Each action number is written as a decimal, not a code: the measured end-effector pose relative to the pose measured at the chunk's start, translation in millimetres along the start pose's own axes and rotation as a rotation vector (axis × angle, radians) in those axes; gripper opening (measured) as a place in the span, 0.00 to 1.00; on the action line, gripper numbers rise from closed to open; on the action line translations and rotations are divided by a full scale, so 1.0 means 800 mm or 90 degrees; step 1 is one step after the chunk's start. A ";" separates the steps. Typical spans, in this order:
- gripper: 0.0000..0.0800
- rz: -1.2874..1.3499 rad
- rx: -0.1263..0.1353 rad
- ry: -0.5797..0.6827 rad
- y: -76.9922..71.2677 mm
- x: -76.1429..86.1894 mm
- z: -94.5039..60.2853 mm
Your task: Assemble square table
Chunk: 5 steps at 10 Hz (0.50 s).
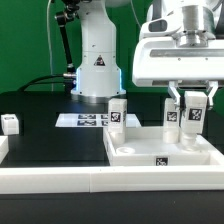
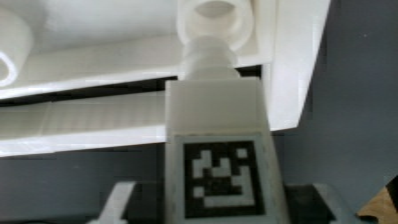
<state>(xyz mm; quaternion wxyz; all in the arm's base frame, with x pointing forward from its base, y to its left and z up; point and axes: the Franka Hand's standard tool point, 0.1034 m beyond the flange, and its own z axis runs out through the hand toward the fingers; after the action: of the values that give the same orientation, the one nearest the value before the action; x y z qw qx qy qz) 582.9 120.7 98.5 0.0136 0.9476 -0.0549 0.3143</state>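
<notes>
My gripper has the white tagged leg. Next, I let go of it in the tabletop's round hole [image 1: 190, 147] [image 2: 215, 14] next to the second standing leg.
My gripper [image 1: 190, 108] is shut on a white tagged leg [image 1: 194, 114] and holds it upright over the near right part of the white square tabletop [image 1: 135, 152]. In the wrist view the gripper [image 2: 224, 203] clamps the leg [image 2: 217, 120] by its tagged end. The leg's narrow tip points at a round hole [image 2: 214, 12] in the tabletop [image 2: 107, 60]. A second leg [image 1: 171, 116] stands right beside the held one. A third leg [image 1: 117, 112] stands at the tabletop's far left corner. A fourth leg [image 1: 10, 123] lies loose at the exterior view's left.
The marker board [image 1: 88, 119] lies on the black table behind the tabletop, in front of the robot base [image 1: 95, 70]. A long white border rail [image 1: 90, 182] runs along the front, with another piece at the left edge [image 1: 3, 148].
</notes>
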 end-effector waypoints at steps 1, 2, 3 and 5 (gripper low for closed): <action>0.36 -0.001 -0.001 -0.013 -0.001 -0.006 0.003; 0.36 -0.002 -0.001 -0.013 -0.001 -0.007 0.003; 0.36 -0.003 -0.001 -0.015 -0.002 -0.008 0.003; 0.36 -0.004 -0.001 -0.017 -0.002 -0.012 0.005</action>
<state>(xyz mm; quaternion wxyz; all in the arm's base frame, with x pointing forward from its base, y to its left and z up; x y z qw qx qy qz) 578.1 123.2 89.7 0.0150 0.9519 -0.0522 0.3016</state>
